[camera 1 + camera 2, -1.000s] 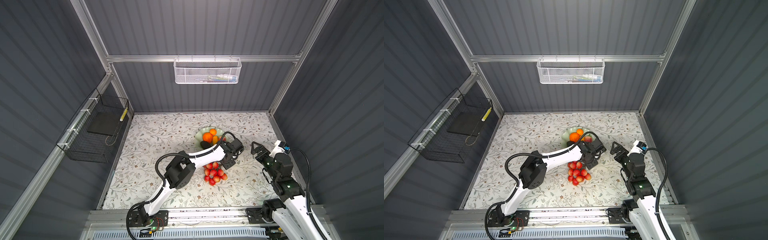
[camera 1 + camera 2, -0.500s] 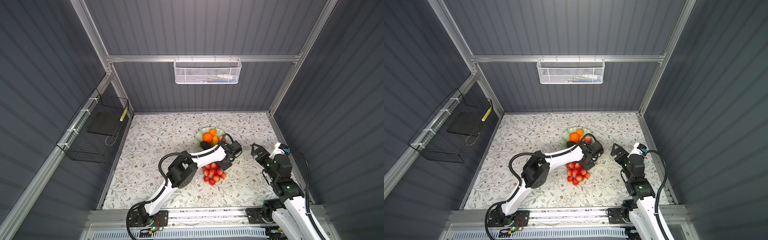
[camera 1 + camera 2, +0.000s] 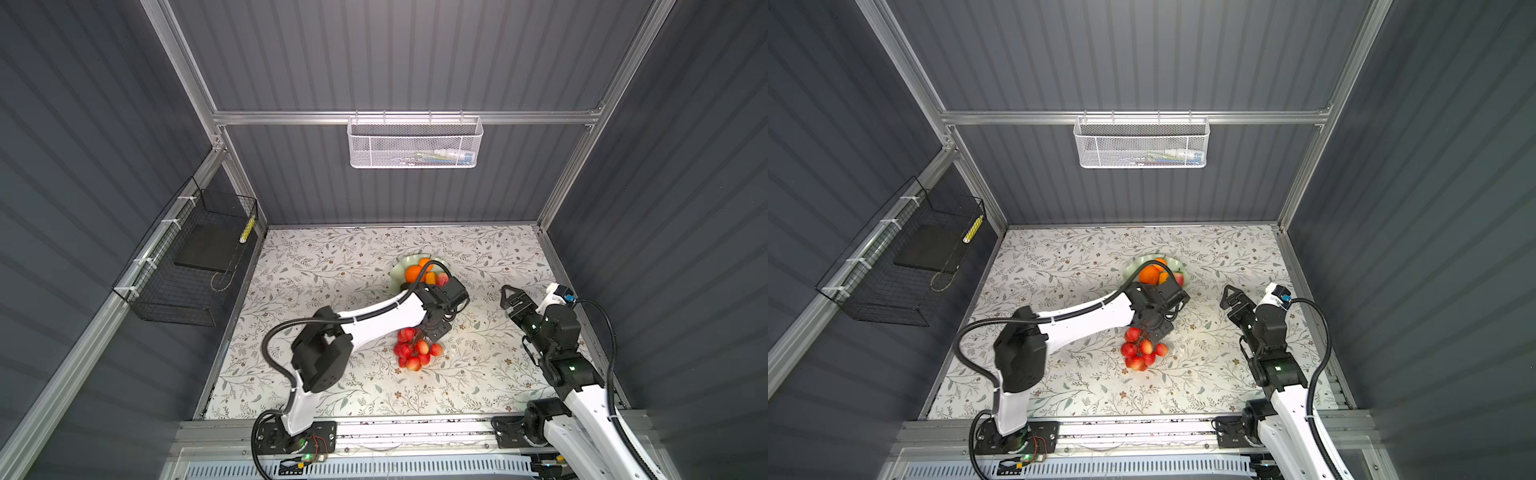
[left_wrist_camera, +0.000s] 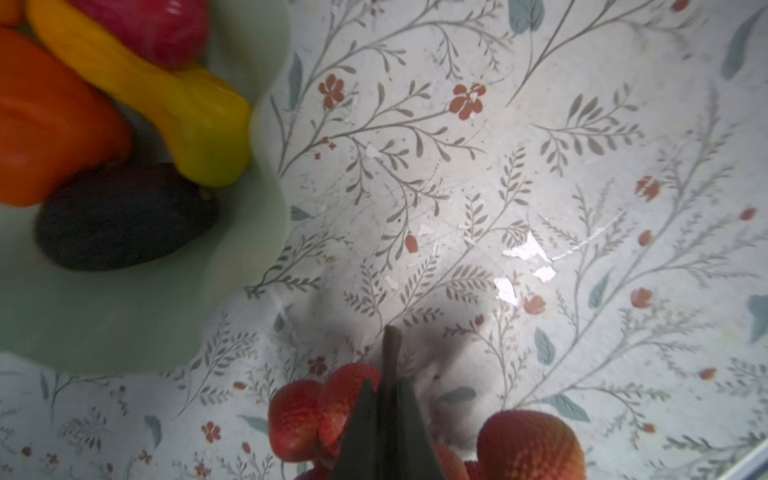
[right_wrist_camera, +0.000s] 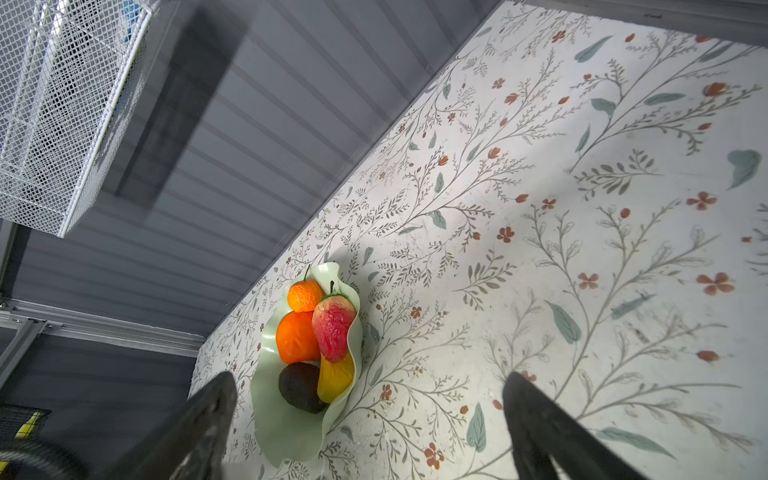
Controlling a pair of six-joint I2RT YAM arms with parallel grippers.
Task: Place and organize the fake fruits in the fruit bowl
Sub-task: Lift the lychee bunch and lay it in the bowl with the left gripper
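The bunch of red balls, now hanging in front of the fruit bowl, will be released by my left gripper over the dark avocado [image 3: 416, 289] [image 4: 108, 192] beside the big orange.
My left gripper [image 4: 384, 395] is shut on the brown stem of the bunch of red balls [image 3: 413, 353] [image 3: 1142, 351] [image 4: 530, 444]. The bunch hangs under it near the table's middle, in front of the fruit bowl [image 3: 401, 270] [image 3: 1133, 266] [image 4: 124, 311] [image 5: 282, 424]. I cannot tell whether the balls touch the table. In the bowl lie the big orange [image 5: 296, 336], the small stemmed orange [image 5: 304, 296], the red strawberry-like fruit [image 5: 333, 328], the long yellow fruit [image 5: 334, 376] and the dark avocado [image 5: 299, 386]. My right gripper [image 3: 512, 297] [image 5: 369, 378] hovers open and empty, right of the bowl.
A white mesh basket [image 3: 415, 143] hangs on the back wall, well above the table. A black wire basket [image 3: 191, 266] is fixed to the left wall. Grey walls close in the floral tabletop [image 3: 332, 282] on three sides.
The left gripper has closed on the bunch's stem and its wrist has shifted a little to the left. The bunch has shifted slightly with it. The right arm has barely moved.
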